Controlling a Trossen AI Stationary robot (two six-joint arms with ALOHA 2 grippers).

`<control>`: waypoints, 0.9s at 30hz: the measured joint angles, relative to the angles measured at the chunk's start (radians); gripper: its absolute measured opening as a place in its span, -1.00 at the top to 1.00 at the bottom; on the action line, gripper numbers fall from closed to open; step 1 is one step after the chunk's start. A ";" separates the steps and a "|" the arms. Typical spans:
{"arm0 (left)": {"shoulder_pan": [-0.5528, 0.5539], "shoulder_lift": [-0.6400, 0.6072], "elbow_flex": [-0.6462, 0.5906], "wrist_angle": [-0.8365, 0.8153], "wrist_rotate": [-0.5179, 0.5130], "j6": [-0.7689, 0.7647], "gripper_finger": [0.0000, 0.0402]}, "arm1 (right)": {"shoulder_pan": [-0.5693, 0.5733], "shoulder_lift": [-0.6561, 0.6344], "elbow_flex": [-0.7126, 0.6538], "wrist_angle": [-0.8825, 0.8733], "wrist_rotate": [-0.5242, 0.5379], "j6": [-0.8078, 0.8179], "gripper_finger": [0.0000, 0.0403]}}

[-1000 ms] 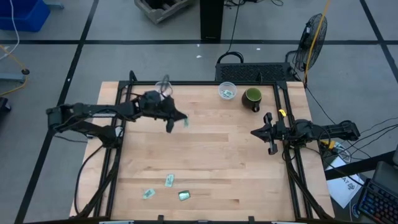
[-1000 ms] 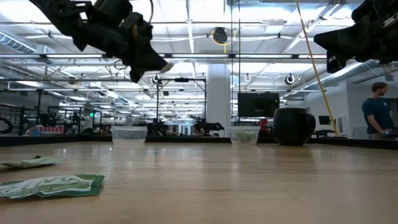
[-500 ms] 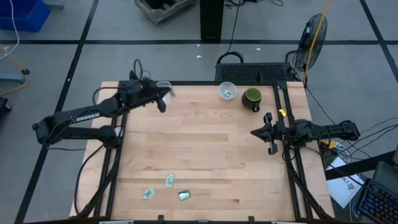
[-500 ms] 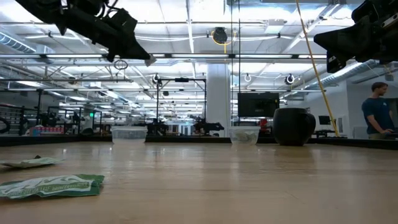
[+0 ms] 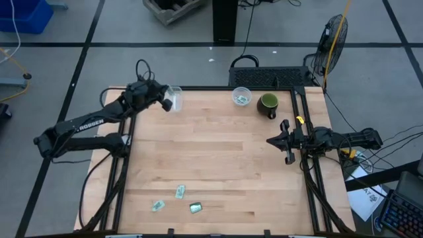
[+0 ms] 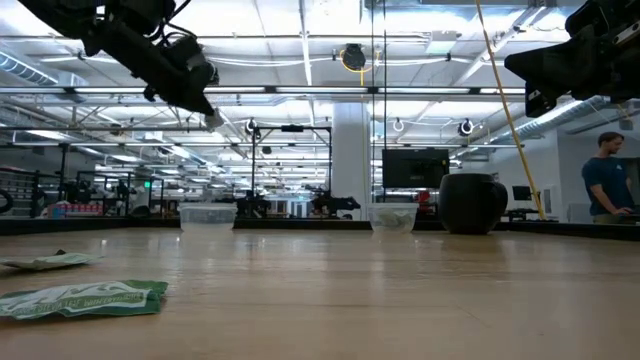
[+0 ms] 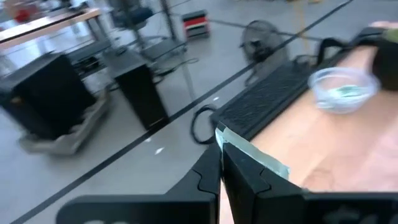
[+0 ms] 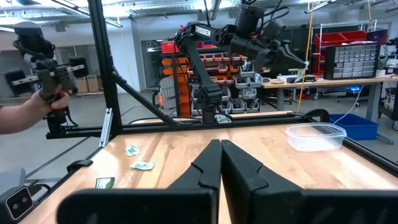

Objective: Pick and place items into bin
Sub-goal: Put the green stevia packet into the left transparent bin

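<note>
Next, my left gripper lets go of the green stevia packet inside the clear bin [image 5: 174, 99] at the far corner of the table.
My left gripper [image 5: 164, 102] is high over the table's far left corner, beside a clear bin [image 5: 174, 98], and is shut on a pale mint packet [image 7: 258, 158]. In the low view the gripper [image 6: 205, 108] hangs well above the clear bin [image 6: 207, 215]. Three more packets lie flat near the table's near edge: two pale ones [image 5: 157, 205] [image 5: 179, 192] and a darker green one [image 5: 195, 207]. My right gripper [image 5: 285, 143] waits shut at the right edge, above the table [image 8: 219, 149]. My left gripper pinches the mint packet between its two fingers [image 7: 244, 171]. They hold it at one end [image 7: 235, 144], and the rest sticks out past the fingertips. The packet is lifted clear of the table, with its free end showing pale below the gripper [image 6: 213, 119].
A second clear bowl [image 5: 241, 96] with green packets inside and a dark mug [image 5: 268, 104] stand at the far edge. A black frame runs around the table. A person's hand with a controller [image 8: 46, 93] shows beyond the table. The middle of the wooden top [image 5: 218, 152] is bare.
My left gripper has carried the packet from over the middle left of the table toward the far left corner, rising a little, and now hovers at the clear bin. It has stayed shut on the packet. The packets on the table have not moved.
</note>
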 joint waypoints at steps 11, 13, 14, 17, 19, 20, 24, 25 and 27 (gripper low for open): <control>0.096 0.089 0.000 -0.021 -0.010 0.008 0.91 | 0.000 0.000 0.000 0.000 0.000 0.000 0.98; 0.105 0.136 0.000 -0.020 -0.009 0.008 0.96 | 0.000 0.000 0.000 0.000 0.000 0.000 0.98; 0.108 0.157 0.000 -0.017 -0.009 0.008 0.97 | 0.000 0.000 0.000 0.000 0.000 0.000 0.98; 0.115 0.223 0.000 0.019 -0.009 0.002 0.94 | 0.000 0.000 0.000 0.000 0.000 0.000 0.98; 0.120 0.263 0.000 0.034 -0.009 0.006 0.90 | 0.000 0.000 0.000 0.000 0.000 0.000 0.98; 0.120 0.283 0.000 0.050 -0.010 0.012 0.89 | 0.000 0.000 0.000 0.000 0.000 0.000 0.98; 0.127 0.356 0.000 0.096 -0.021 0.048 0.93 | 0.000 0.000 0.000 0.000 0.000 0.000 0.98; 0.131 0.373 0.000 0.103 -0.031 0.050 0.96 | 0.000 0.000 0.000 0.000 0.000 0.000 0.98; 0.141 0.403 0.000 0.122 -0.040 0.051 0.97 | 0.000 0.000 0.000 0.000 0.000 0.000 0.98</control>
